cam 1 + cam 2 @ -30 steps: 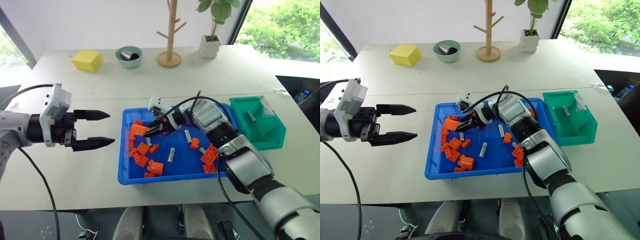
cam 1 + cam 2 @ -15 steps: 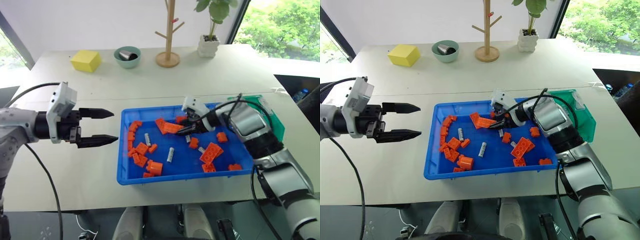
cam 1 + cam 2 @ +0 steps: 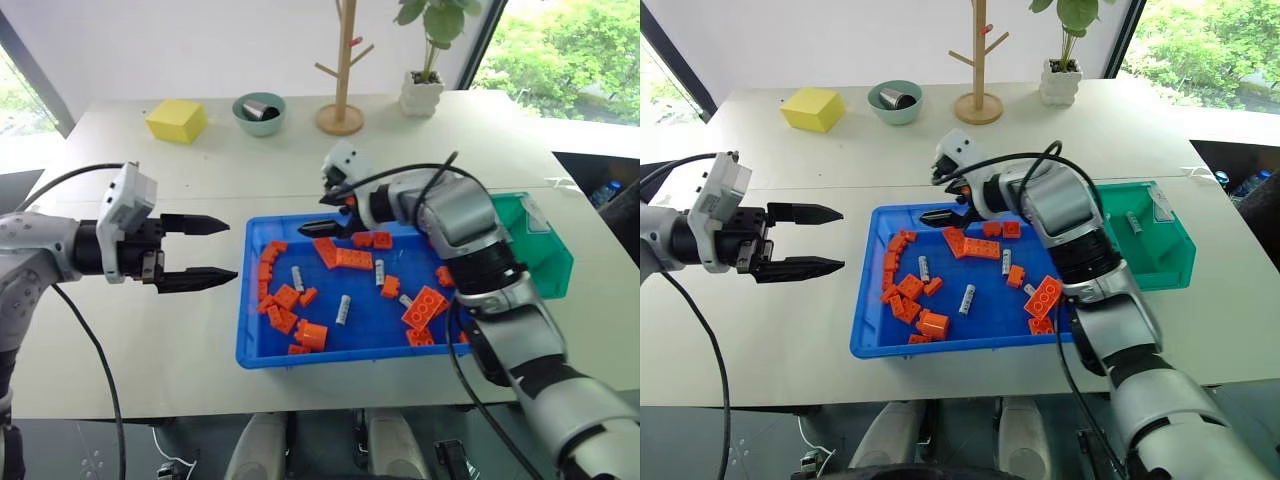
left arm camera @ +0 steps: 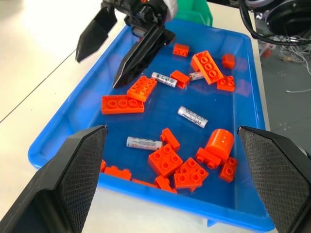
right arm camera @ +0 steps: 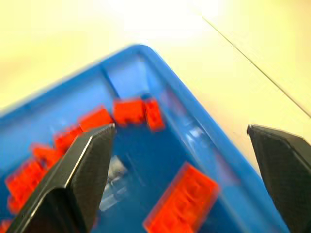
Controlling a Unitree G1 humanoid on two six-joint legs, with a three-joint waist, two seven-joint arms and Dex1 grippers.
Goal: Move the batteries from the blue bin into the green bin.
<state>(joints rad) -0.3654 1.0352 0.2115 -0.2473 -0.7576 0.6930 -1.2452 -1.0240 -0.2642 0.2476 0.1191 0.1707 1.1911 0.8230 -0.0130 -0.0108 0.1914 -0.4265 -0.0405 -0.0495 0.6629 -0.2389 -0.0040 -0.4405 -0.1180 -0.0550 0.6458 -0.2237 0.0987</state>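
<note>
I will close my right gripper on the middle of the battery (image 3: 297,278) (image 5: 113,178) closest to my left gripper, next to the curved row of orange bricks in the blue bin.
The blue bin (image 3: 255,345) lies in front of me with several silver batteries (image 3: 342,309) scattered among orange bricks (image 3: 345,258). One battery (image 4: 144,142) lies near the bin's left wall. My right gripper (image 3: 322,212) hovers open and empty over the bin's far rim, above the bricks. To the left of the bin my left gripper (image 3: 228,250) is open and empty, pointing at the bin's side. The green bin (image 3: 1160,262) stands right of the blue bin, partly behind my right arm. A battery (image 3: 1132,222) lies inside it.
At the back of the table stand a yellow block (image 3: 176,120), a pale-green bowl (image 3: 259,112) holding a metal cup, a wooden branch stand (image 3: 340,115) and a potted plant (image 3: 425,90). Bare tabletop lies left of the blue bin.
My right gripper has opened wide and risen from among the bricks to the bin's far rim. Orange bricks have been pushed around inside the bin. My left arm has moved slightly right, toward the bin.
</note>
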